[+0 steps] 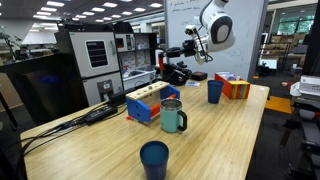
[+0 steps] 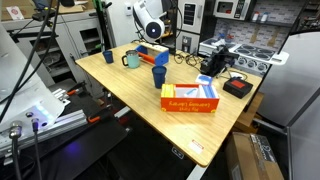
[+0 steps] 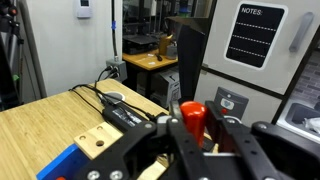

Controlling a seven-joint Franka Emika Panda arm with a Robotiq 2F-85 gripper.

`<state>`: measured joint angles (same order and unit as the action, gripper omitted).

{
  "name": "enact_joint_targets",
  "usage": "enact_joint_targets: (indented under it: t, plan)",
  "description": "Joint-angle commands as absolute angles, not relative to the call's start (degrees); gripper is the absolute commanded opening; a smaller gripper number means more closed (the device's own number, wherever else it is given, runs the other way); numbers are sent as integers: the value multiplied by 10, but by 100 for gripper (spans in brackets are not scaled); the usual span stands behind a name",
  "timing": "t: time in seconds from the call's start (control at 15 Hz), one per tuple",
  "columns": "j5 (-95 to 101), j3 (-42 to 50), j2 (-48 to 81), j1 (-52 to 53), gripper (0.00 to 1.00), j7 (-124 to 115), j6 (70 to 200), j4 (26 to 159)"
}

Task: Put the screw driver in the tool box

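Observation:
My gripper needs to let go of the screw driver upright in the far end of the blue box's wooden top (image 1: 160, 83).
In the wrist view my gripper (image 3: 196, 140) is shut on the screw driver (image 3: 191, 113). Only its red-orange handle shows between the fingers; the shaft is hidden. In an exterior view the gripper (image 1: 190, 47) hangs in the air just above and slightly right of the blue, wooden-topped tool box (image 1: 176, 72) at the table's far edge. In an exterior view the tool box (image 2: 212, 64) sits at the far side of the table, with the gripper (image 2: 182, 42) above the table near it. The tool box shows in the wrist view.
On the wooden table stand the tool box, a green mug (image 1: 172, 116), two blue mugs (image 1: 154, 158) (image 1: 215, 91) and a red-orange multicoloured box (image 1: 234, 87). Black cables (image 3: 115, 105) lie beside the tool box (image 3: 88, 148).

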<state>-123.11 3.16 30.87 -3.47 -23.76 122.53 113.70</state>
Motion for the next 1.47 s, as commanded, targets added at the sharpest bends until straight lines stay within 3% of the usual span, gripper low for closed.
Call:
enact_joint_targets:
  t: [0.0, 1.4]
  plan:
    - [-1224, 22, 329, -44, 7, -262, 1218, 1114]
    - [-1263, 14, 373, -58, 7, -265, 1223, 1098]
